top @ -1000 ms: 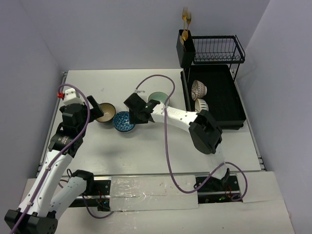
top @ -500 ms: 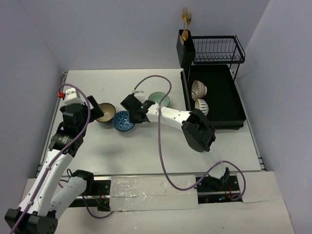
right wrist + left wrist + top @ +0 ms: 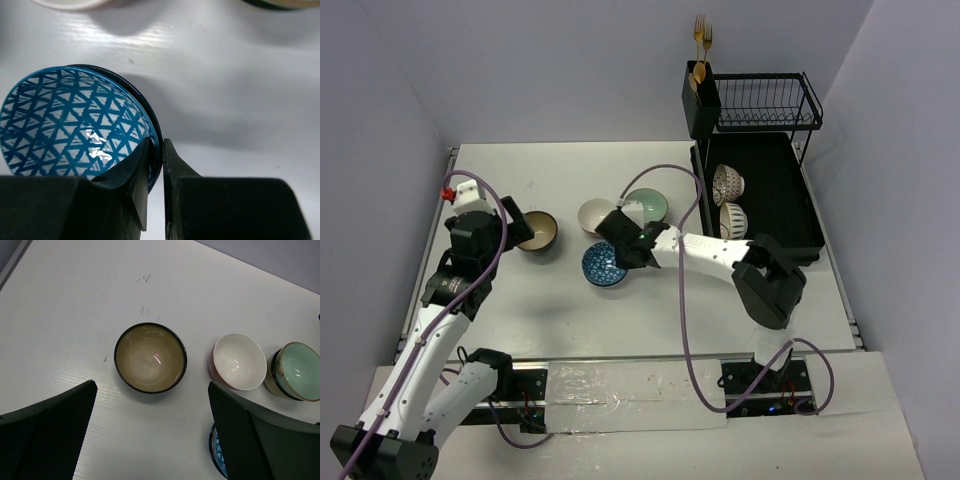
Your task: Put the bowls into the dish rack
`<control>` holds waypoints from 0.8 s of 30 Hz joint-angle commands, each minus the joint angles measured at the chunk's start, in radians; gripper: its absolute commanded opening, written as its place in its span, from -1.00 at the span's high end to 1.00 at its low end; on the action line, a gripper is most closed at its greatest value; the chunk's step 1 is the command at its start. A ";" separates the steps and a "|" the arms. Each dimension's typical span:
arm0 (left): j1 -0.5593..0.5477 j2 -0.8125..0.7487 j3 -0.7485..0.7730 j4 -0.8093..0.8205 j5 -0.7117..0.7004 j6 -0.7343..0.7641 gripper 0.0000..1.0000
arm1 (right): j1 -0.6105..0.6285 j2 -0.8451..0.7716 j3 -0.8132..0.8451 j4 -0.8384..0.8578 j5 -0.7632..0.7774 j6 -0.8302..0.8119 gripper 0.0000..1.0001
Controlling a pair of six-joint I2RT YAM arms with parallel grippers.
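Note:
The lower bowl's rim sits with the blue patterned bowl in my right gripper, so I need to open it and pinch only the blue patterned bowl's rim [image 3: 144, 116].
My right gripper [image 3: 623, 254] [image 3: 156, 143] is shut on the near rim of the blue patterned bowl [image 3: 603, 264] [image 3: 70, 120], one finger inside and one outside. The bowl sits tilted over its shadow on the table. A sliver of this blue bowl [image 3: 216, 461] shows beside my left gripper's right finger. The tan dark-rimmed bowl [image 3: 537, 231] [image 3: 150, 357] rests just beyond my open left gripper [image 3: 510, 226] [image 3: 151, 384]. The white bowl [image 3: 596, 215] [image 3: 240, 361] and the mint green bowl [image 3: 647, 206] [image 3: 297, 371] stand side by side. Two patterned bowls [image 3: 727, 184] [image 3: 733, 215] lean in the black dish rack [image 3: 785, 200].
A black utensil holder [image 3: 701, 100] with gold forks stands at the rack's far left corner, and a wire upper shelf [image 3: 766, 101] spans its back. Grey walls close off the left, back and right of the table.
The right gripper closed on the blue bowl's rim and drew it toward the near right, uncovering the white bowl. The left arm has hardly moved.

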 commanded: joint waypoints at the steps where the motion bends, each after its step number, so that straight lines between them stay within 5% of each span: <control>1: -0.002 0.006 0.000 0.018 0.024 0.017 -0.99 | -0.022 -0.066 -0.116 -0.014 0.036 -0.055 1.00; 8: -0.002 0.018 0.003 0.023 0.036 0.017 -0.98 | -0.082 -0.169 -0.282 0.031 -0.007 -0.110 1.00; 16: 0.000 0.029 0.008 0.021 0.037 0.017 -0.99 | -0.093 -0.186 -0.229 -0.027 0.014 -0.170 0.34; 24: 0.002 0.026 0.008 0.018 0.036 0.020 -0.99 | -0.093 -0.181 -0.169 0.014 0.016 -0.323 0.13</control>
